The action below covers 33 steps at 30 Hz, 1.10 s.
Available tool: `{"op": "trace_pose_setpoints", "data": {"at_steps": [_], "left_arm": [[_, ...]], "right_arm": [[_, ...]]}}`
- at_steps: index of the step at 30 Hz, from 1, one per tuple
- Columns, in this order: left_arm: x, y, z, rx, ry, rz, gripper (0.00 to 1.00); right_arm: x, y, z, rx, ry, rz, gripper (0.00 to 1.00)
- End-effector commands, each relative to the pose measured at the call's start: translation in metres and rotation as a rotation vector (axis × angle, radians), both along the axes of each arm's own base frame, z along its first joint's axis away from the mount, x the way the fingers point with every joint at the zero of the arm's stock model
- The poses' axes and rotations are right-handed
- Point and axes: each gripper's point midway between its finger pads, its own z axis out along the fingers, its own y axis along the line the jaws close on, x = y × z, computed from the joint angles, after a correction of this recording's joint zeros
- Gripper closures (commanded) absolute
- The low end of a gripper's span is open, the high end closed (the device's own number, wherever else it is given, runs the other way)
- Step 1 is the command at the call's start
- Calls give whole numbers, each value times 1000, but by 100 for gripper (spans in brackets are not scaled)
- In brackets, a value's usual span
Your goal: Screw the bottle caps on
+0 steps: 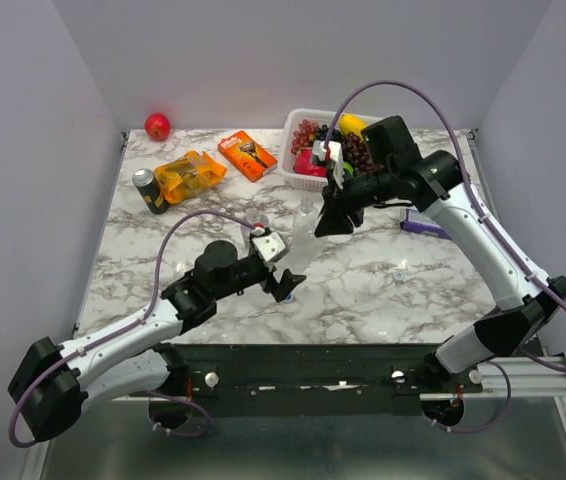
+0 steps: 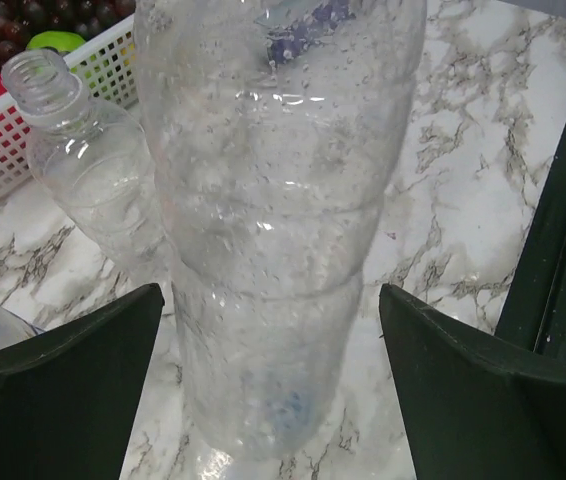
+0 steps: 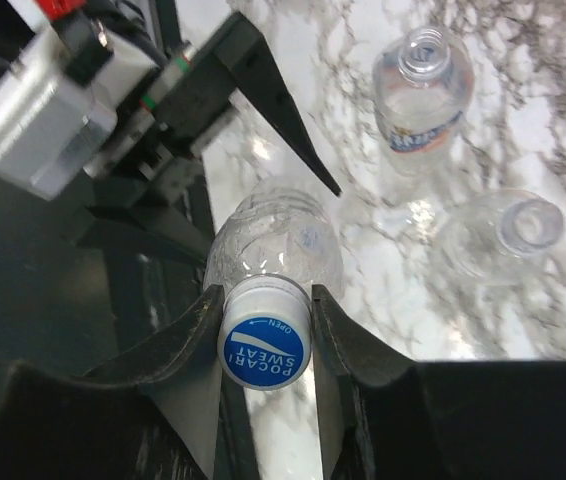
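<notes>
I need to use my right gripper to set the clear bottle down on the marble (image 1: 359,229) between the plain bottle and the purple box.
A clear bottle (image 2: 273,250) hangs above the marble between my two grippers. My left gripper (image 2: 273,385) is open, one finger on each side of the bottle's lower body with a gap on both sides. On the bottle's neck sits a cap (image 3: 264,343) with a blue top and white rim, and my right gripper (image 3: 263,350) is shut on it from above. Two more bottles with open necks stand nearby, one with a label band (image 3: 421,90) and one plain (image 3: 503,235). In the top view my left gripper (image 1: 286,288) is low and my right gripper (image 1: 328,222) is above it.
A white basket (image 1: 298,178) of fruit stands at the back. A red apple (image 1: 157,126), a dark can (image 1: 148,190), an orange packet (image 1: 190,175) and an orange box (image 1: 247,155) lie at the back left. A loose cap (image 1: 399,272) lies right of centre.
</notes>
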Motion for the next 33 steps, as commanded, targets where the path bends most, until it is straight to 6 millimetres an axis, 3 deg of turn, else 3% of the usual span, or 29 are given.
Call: {"op": "trace_pose_setpoints", "data": {"at_steps": [1, 2, 5, 9, 12, 13, 21, 26, 33], "left_arm": [[5, 14, 9, 63, -28, 28, 1], [4, 18, 5, 92, -24, 25, 1], [4, 29, 7, 107, -21, 26, 2], [6, 35, 11, 110, 11, 38, 2], [13, 39, 18, 102, 38, 53, 1], [17, 42, 19, 97, 49, 64, 1], [26, 41, 33, 116, 52, 51, 2], [34, 41, 41, 121, 25, 55, 2], [40, 38, 40, 127, 22, 53, 1]], "right_arm": [[-6, -55, -29, -304, -143, 105, 86], [-3, -72, -41, -400, -172, 115, 86], [14, -98, -54, -536, -242, 76, 86], [51, -115, -63, -581, -261, -21, 86], [82, -120, -68, -578, -255, -81, 87], [92, -119, -61, -561, -276, -97, 87], [145, -121, -98, -548, -240, -140, 84], [163, -121, -97, -516, -235, -178, 83], [161, -126, -108, -519, -221, -203, 75]]}}
